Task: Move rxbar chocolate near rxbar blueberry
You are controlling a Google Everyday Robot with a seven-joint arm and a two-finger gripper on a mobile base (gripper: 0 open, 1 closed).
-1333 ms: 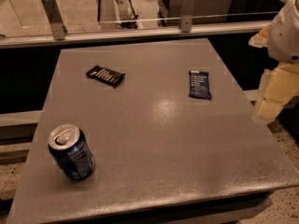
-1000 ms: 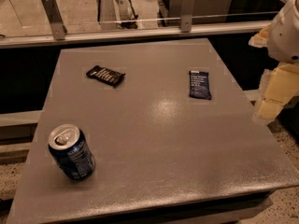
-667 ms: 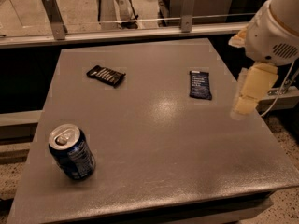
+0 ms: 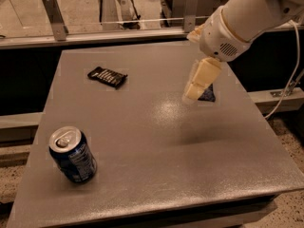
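I should next move my gripper to the middle of the rxbar chocolate (image 4: 109, 77) and close it there, because that bar must move near the rxbar blueberry.
The rxbar chocolate (image 4: 108, 76), a flat black wrapper with white lettering, lies on the grey table (image 4: 142, 141) at the far left. The rxbar blueberry (image 4: 208, 94), dark navy, lies at the far right, mostly hidden behind my gripper. My gripper (image 4: 192, 95) hangs from the white arm (image 4: 247, 18) that comes in from the upper right; it is above the table, right in front of the blueberry bar and well to the right of the chocolate bar. It holds nothing that I can see.
A blue soda can (image 4: 72, 155) stands upright near the table's front left corner. A metal railing with posts (image 4: 54, 15) runs behind the far edge. A cable (image 4: 289, 80) hangs at the right of the table.
The arm has swung in from the right edge toward the left, over the table, and now covers most of the blueberry bar. The bars and the can have not moved.
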